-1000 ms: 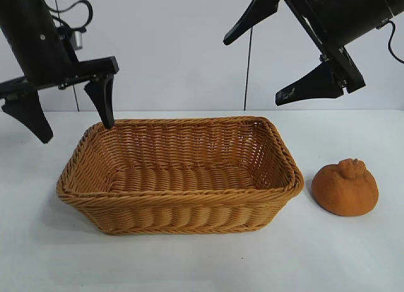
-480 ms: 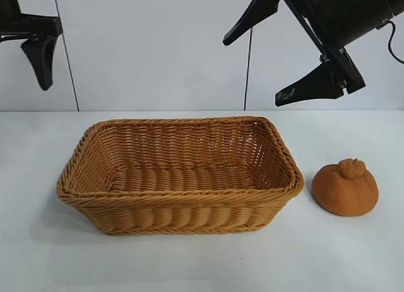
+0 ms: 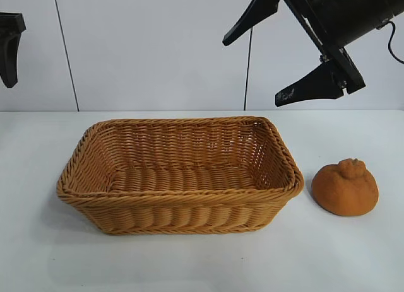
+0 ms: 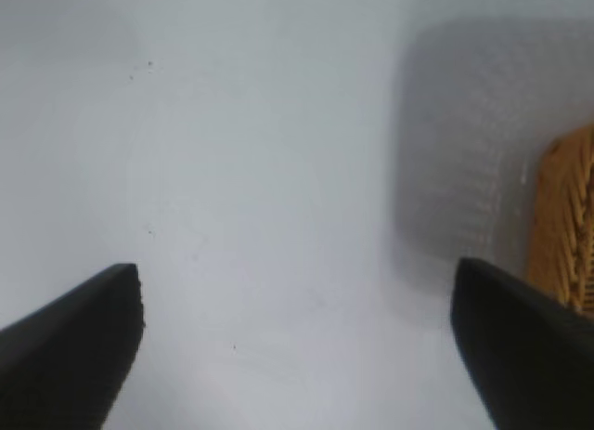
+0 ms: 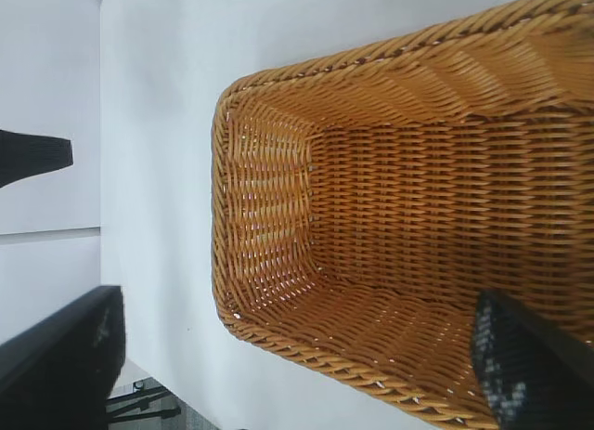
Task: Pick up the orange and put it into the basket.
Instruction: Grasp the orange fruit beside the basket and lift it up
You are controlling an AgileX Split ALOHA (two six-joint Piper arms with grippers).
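The orange beside the basket is next for my right gripper, which should go to it and close on the orange's upper half [image 3: 343,178], next to its top knob.
The orange [image 3: 345,187], a knobbly orange-brown lump, sits on the white table just right of the basket [image 3: 180,194], not touching it. The woven tan basket holds nothing. My right gripper [image 3: 252,71] hangs high above the basket's right end, open and holding nothing. Its wrist view looks down into the basket [image 5: 223,170] between its spread jaws [image 5: 297,319]. The orange is out of that view. My left gripper [image 4: 297,291] is open over bare table left of the basket [image 4: 566,216]. In the exterior view only one of its fingers [image 3: 7,46] shows, at the left edge.
The white table [image 3: 202,267] has free room in front of the basket and around the orange. White wall panels stand behind, and thin dark seams [image 3: 249,65] run between them. The right wrist view shows a table edge [image 5: 186,393] beyond the basket's end.
The left gripper has risen from the basket's left rim and moved left, almost out of the exterior view. The right arm, the basket and the orange have not moved.
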